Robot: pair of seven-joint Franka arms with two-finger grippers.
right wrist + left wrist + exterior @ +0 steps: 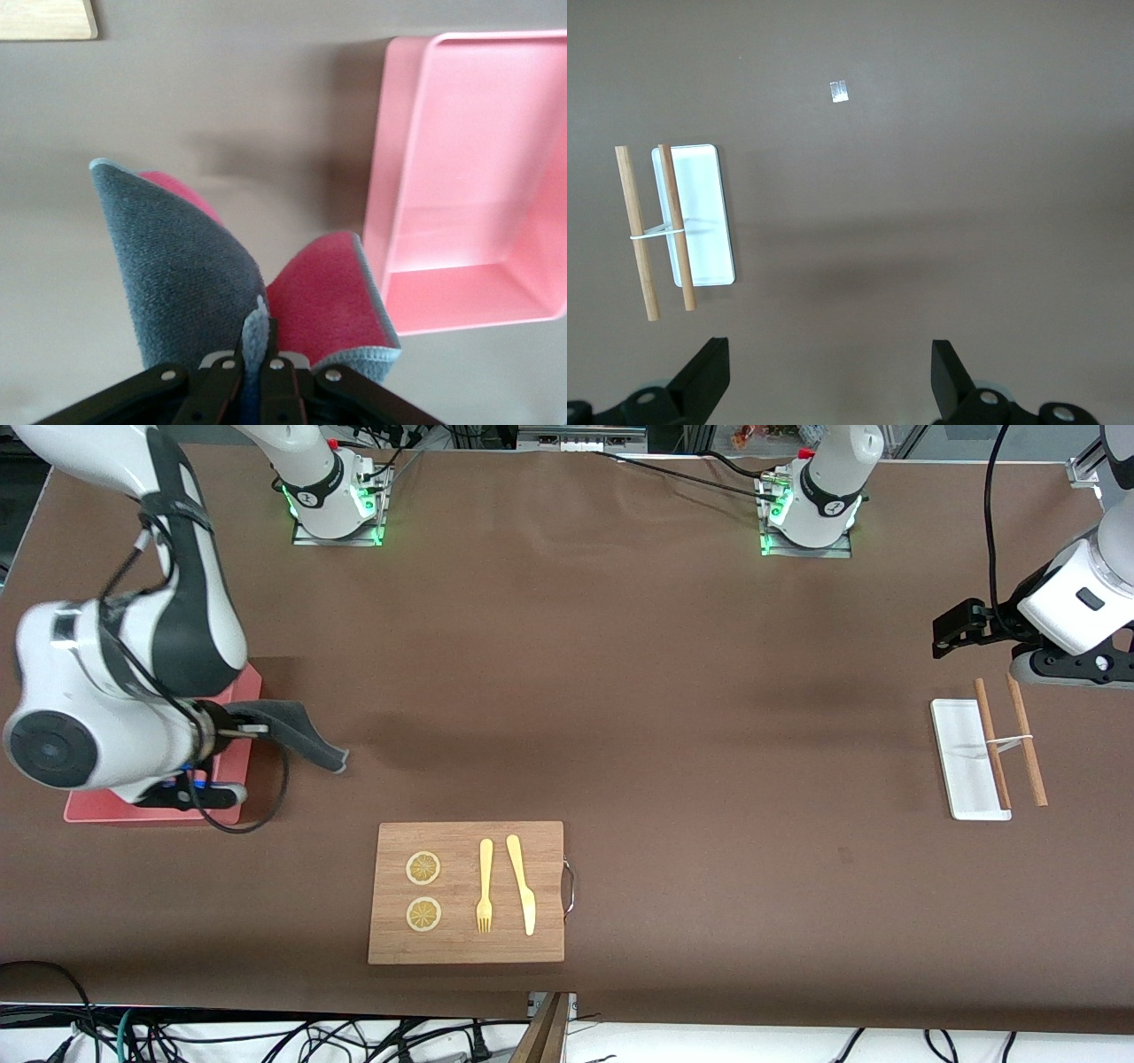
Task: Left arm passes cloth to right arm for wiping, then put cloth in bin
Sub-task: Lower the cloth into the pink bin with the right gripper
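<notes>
My right gripper needs to let go of the cloth inside the pink bin (pixel 198 724) (pixel 454 208), near the bin's side that faces the middle of the table.
My right gripper (pixel 257 730) is shut on the cloth (pixel 299 735), which is dark grey with a red inner face. The cloth (pixel 177 257) droops from the pinched fingers (pixel 232 359) over the table, just beside the pink bin (pixel 151 813). The right arm hides most of the bin in the front view. In the right wrist view the bin (pixel 478 177) shows nothing inside it. My left gripper (pixel 943 638) hangs open with nothing in it over the table at the left arm's end, close to the white tray (pixel 961 753). Its fingers (pixel 709 372) stand wide apart.
A wooden board (pixel 467 892) with two lemon slices, a yellow fork and a yellow knife lies near the front edge. Two wooden sticks (pixel 1019 740) tied with a white band lie partly across the tray. A small white scrap (pixel 839 90) lies on the brown table cover.
</notes>
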